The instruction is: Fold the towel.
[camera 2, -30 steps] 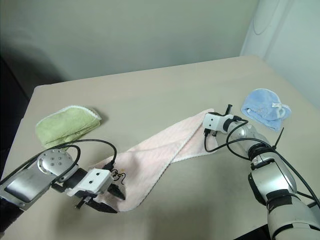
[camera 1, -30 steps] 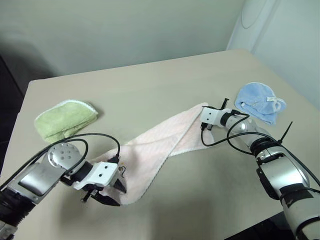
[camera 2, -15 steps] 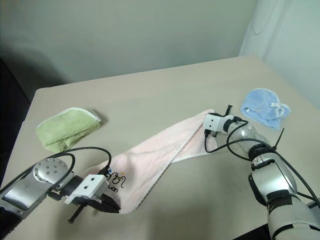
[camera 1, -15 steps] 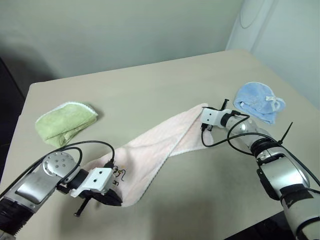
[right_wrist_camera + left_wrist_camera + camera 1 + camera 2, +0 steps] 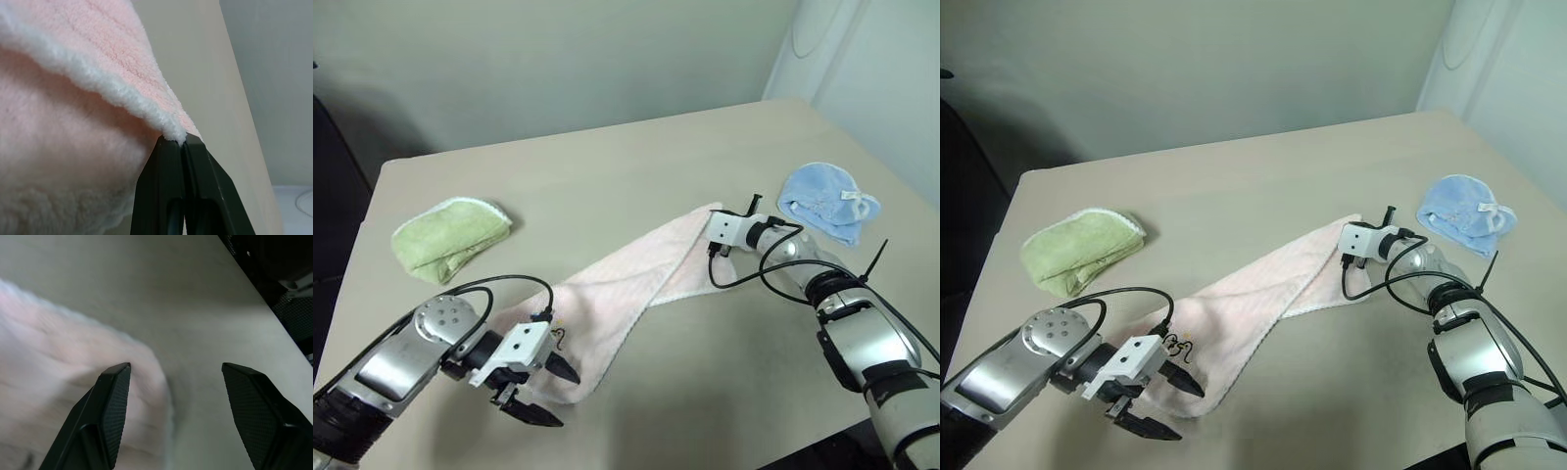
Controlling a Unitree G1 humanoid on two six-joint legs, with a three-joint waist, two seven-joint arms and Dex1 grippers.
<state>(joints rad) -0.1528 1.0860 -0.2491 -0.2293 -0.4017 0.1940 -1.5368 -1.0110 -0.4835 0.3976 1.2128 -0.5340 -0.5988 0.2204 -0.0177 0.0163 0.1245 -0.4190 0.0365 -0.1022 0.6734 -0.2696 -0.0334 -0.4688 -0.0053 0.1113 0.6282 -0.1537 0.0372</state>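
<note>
Next, I pinch the towel's loose near corner [image 5: 572, 394] with my left gripper before both grippers lift and fold, because the towel slants crooked from the corner in my right gripper.
The pale pink towel [image 5: 626, 284] lies on the table as a long diagonal band, doubled over lengthwise, with a dark embroidered squiggle [image 5: 1180, 345] near its near-left corner. My left gripper [image 5: 553, 395] hovers open at that near corner. In the left wrist view one finger [image 5: 113, 401] stands over the towel's rounded corner [image 5: 58, 357] and the other over bare table. At the towel's far right end, my right gripper [image 5: 182, 141] is shut on the white fluffy edge of the towel [image 5: 98, 73], holding that corner slightly raised.
A folded light green cloth [image 5: 450, 238] lies at the table's left. A small light blue cloth [image 5: 824, 203] sits at the right, beyond my right arm. The beige table [image 5: 607, 166] has bare room behind the towel. Its near edge runs close under my left gripper.
My left gripper was closed low at the towel's near corner half a second ago. It has since opened wide and shifted slightly right. The right gripper has kept its hold.
</note>
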